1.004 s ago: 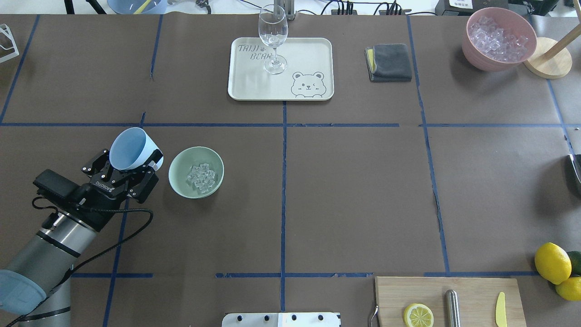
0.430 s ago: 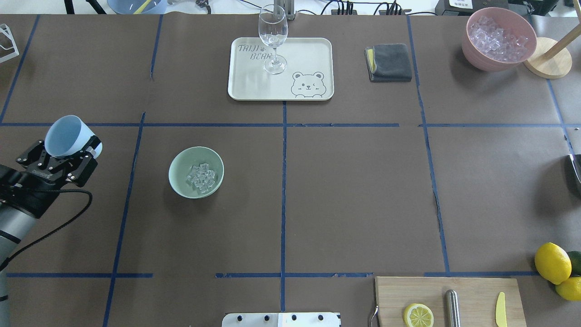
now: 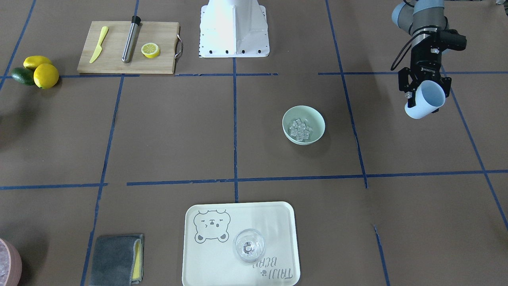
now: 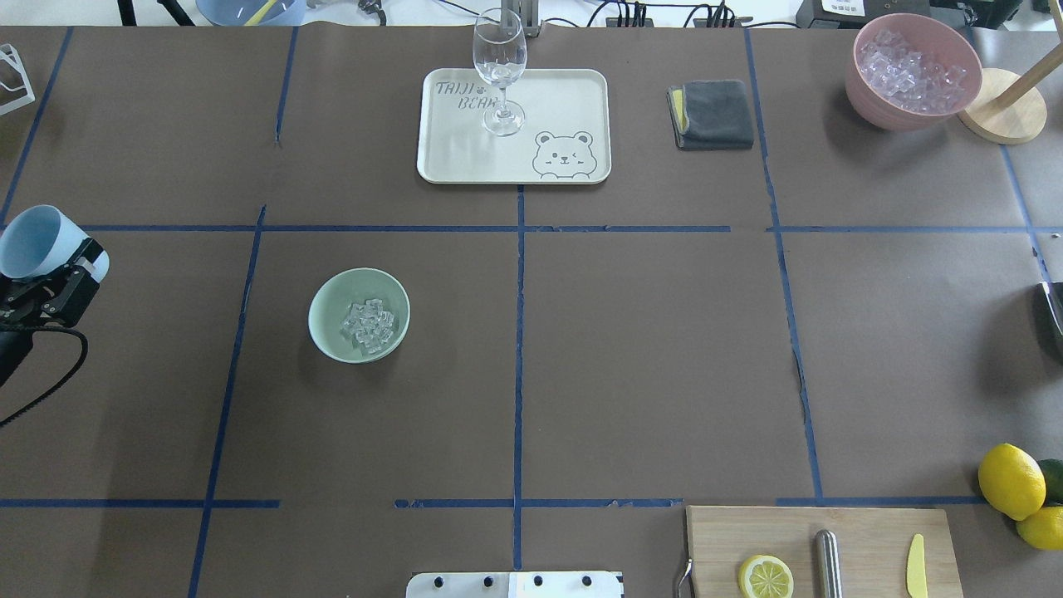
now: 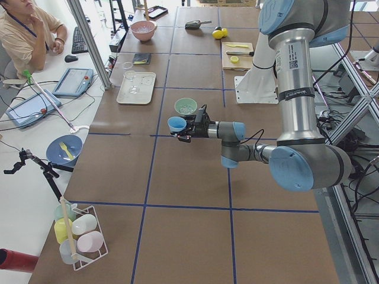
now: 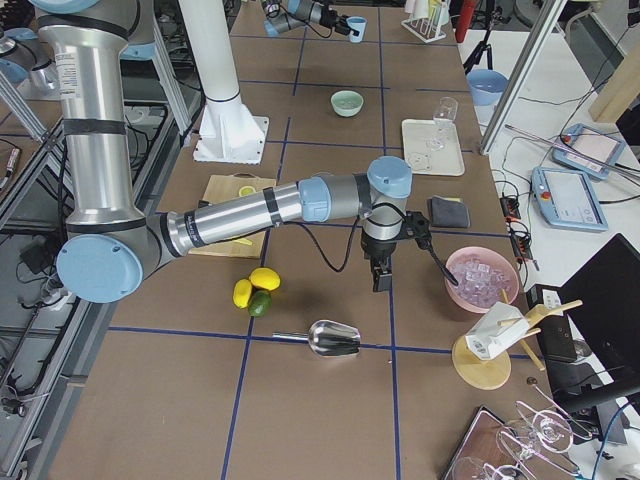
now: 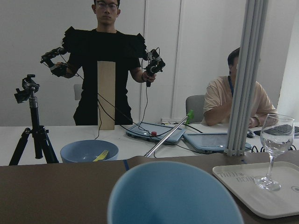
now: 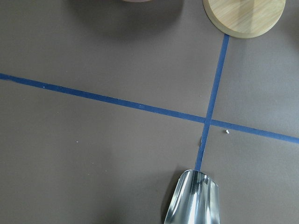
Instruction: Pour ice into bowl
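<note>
I will use my left gripper to set the light blue cup down on the bare table (image 3: 407, 124) between the long blue tape lines.
The mint-green bowl (image 4: 325, 303) stands left of centre on the table and holds a heap of clear ice (image 4: 368, 324). It also shows in the front view (image 3: 318, 119) with the ice (image 3: 300, 129) in it. My left gripper (image 4: 46, 274) is shut on a light blue cup (image 4: 31, 239), held tilted above the left part of the table, well apart from the bowl. In the front view the left gripper (image 3: 424, 93) holds the cup (image 3: 428, 101) at the right. The cup's inside (image 7: 173, 196) looks empty. My right gripper (image 6: 380, 275) shows only in the exterior right view; I cannot tell whether it is open or shut.
A cream tray (image 4: 565, 108) with a wine glass (image 4: 500, 75) stands at the back centre, beside a grey cloth (image 4: 712, 114). A pink bowl of ice (image 4: 912, 71) is at the back right. A cutting board (image 4: 822, 552), lemons (image 4: 1011, 480) and a metal scoop (image 6: 335, 340) lie front right.
My left arm has drawn back to the left with the blue cup, from right beside the bowl to the left edge of the top view, still over the table. The ice lies in the bowl throughout.
</note>
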